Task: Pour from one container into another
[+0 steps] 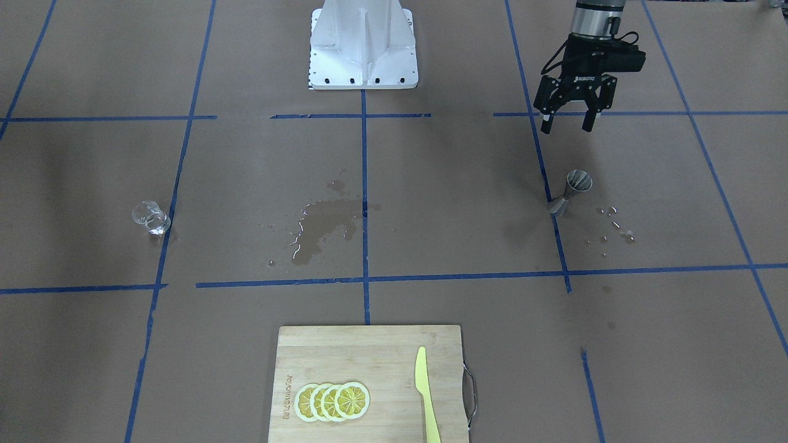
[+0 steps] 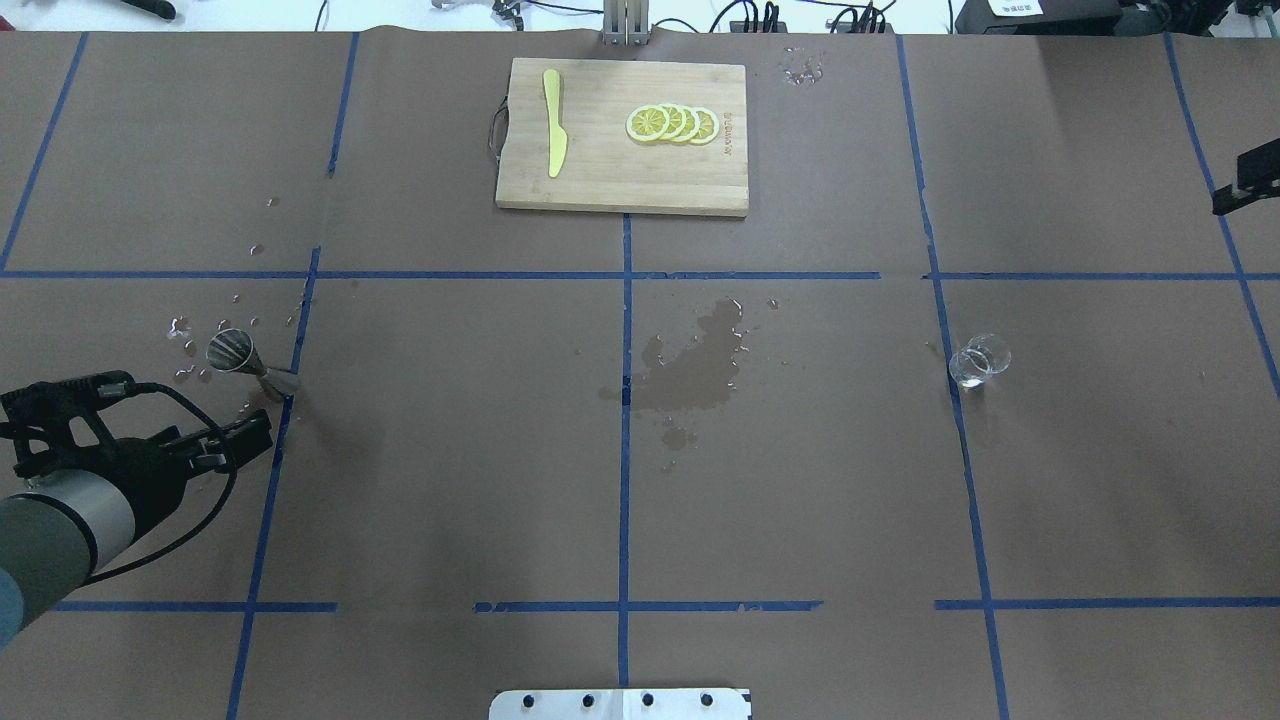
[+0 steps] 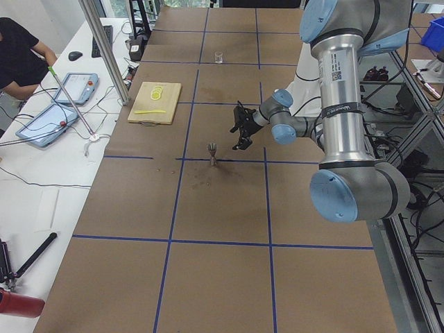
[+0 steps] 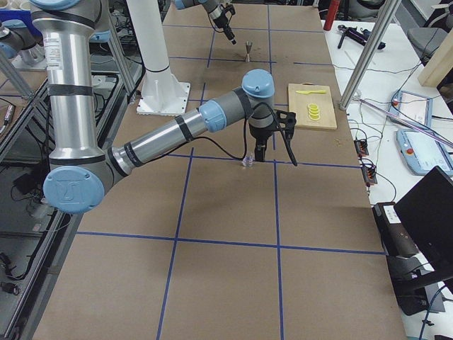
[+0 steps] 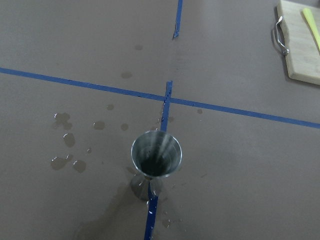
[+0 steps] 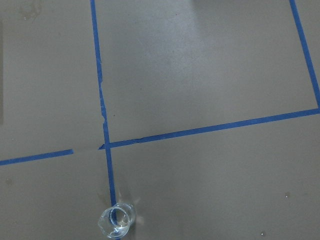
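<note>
I need to close my left gripper on the metal jigger's narrow middle [image 1: 566, 197] [image 5: 148, 177], under its upper cup.
A metal jigger [image 1: 569, 194] [image 2: 245, 360] [image 5: 156, 155] stands upright on the brown table on a blue tape line. My left gripper [image 1: 567, 128] [image 3: 241, 142] hangs open and empty above the table, a short way back from the jigger towards the robot's base. A small clear glass [image 1: 151, 218] [image 2: 978, 362] [image 6: 116, 222] stands upright on the other half of the table. My right gripper [image 4: 258, 152] shows in the exterior right view, where it lines up just above the glass. It is open.
A wooden cutting board [image 1: 369, 344] [image 2: 620, 185] carries lemon slices [image 1: 332, 401] and a yellow knife [image 1: 426, 394] at the far edge. A wet spill [image 1: 323, 227] darkens the table's middle, and droplets [image 1: 615, 224] lie beside the jigger. The white robot base [image 1: 363, 46] is between the arms.
</note>
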You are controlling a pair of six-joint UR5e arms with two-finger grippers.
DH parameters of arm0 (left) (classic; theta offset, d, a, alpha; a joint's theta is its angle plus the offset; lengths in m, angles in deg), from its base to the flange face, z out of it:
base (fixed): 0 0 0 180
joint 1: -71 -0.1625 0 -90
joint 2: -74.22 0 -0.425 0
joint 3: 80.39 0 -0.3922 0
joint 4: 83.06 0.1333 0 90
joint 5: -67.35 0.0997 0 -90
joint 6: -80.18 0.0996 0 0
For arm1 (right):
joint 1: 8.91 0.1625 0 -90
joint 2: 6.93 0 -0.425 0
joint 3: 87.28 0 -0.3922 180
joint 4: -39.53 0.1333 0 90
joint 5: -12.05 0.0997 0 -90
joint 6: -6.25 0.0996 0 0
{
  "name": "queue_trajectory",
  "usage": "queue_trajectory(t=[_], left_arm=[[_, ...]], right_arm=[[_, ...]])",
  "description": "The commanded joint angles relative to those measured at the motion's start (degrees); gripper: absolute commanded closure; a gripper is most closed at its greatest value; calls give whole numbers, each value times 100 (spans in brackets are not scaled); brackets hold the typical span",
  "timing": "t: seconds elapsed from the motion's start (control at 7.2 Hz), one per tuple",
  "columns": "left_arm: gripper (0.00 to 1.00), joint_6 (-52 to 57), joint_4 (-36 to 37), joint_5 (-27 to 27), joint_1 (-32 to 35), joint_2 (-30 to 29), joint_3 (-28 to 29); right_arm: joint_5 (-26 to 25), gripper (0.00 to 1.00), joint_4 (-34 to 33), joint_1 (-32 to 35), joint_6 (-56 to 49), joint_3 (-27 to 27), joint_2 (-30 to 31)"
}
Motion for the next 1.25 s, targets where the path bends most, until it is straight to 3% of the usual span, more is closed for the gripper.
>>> queue_trajectory(t=[0.0, 0.14, 0.28, 0.56, 1.11], left_arm=[[0, -113, -1, 656, -158, -43, 276], [0, -113, -1, 970, -158, -148, 503], [0, -113, -10, 1190, -149, -306, 757], [0, -113, -1, 1831, -158, -744, 1214], [5, -105, 16, 2527, -158, -1133, 1997]], right_arm=[[-1556, 0, 743, -1593, 1685, -814, 563], [-2059, 0, 1889, -2132, 2345, -834, 1063], [-2586, 0, 2239, -2572, 2456, -843, 1251], [-3484, 0, 2269, -3399, 2807, -843, 1279], [-3767, 0, 3066, -3718, 3020, -843, 1760]])
